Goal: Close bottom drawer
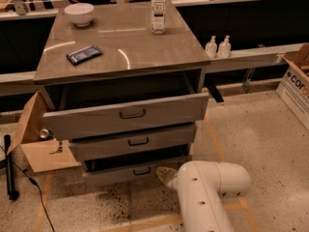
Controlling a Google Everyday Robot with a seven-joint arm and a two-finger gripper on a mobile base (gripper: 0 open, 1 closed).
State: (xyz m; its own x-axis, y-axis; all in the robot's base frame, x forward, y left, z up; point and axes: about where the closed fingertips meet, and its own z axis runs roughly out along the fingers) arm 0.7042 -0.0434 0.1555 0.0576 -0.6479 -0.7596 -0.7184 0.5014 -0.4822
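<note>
The gripper will push the bottom drawer [139,166], which now stands a little way out, until it is shut, tight under the cabinet's middle drawer.
The bottom drawer [120,173] is the lowest of three in a grey-brown cabinet. Its short front panel has a small dark bar handle [141,171] and stands a little way out, with a dark gap above it. My gripper [164,175] shows only as a pale tip at the end of the white arm [207,192]. It sits against the right end of the bottom drawer's front, just right of the handle. The top drawer [128,114] is pulled far out and the middle drawer [135,141] is out a little.
On the cabinet top [145,47] stand a white bowl [79,13], a clear bottle [158,8] and a dark flat packet [84,54]. An open cardboard box [38,139] lies left of the cabinet. Another box [295,88] is at the right. A black cable [36,192] runs over the floor.
</note>
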